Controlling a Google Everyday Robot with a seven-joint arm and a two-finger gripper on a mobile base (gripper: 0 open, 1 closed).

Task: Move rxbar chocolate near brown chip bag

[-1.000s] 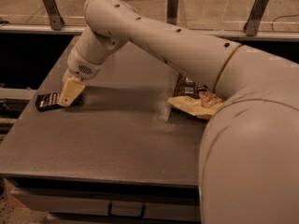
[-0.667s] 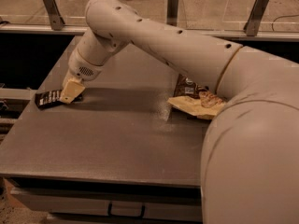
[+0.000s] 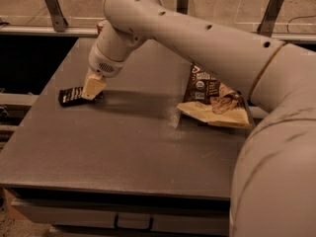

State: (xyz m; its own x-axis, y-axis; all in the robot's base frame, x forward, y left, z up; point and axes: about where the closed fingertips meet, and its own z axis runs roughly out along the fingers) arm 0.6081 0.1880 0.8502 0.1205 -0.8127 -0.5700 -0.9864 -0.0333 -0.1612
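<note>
Next, I release the rxbar chocolate on the grey table point(image 3: 168, 74), close beside the brown chip bag's back half.
The rxbar chocolate point(image 3: 70, 96), a small flat black bar with white lettering, lies near the table's left edge. My gripper point(image 3: 92, 88) is at the bar's right end, its tan fingers reaching down onto it. The brown chip bag point(image 3: 213, 98), crinkled brown and tan with pictured chips, lies at the right side of the table, partly hidden behind my arm. The bar is far from the bag, about half the table's width to its left.
The grey table point(image 3: 123, 147) has a front edge with a drawer handle point(image 3: 132, 223) below. A rail with metal posts point(image 3: 52, 6) runs behind the table. My large arm point(image 3: 207, 38) crosses the upper right of the view.
The gripper and the bar have shifted a little to the right along the table's left side. The chip bag has not moved.
</note>
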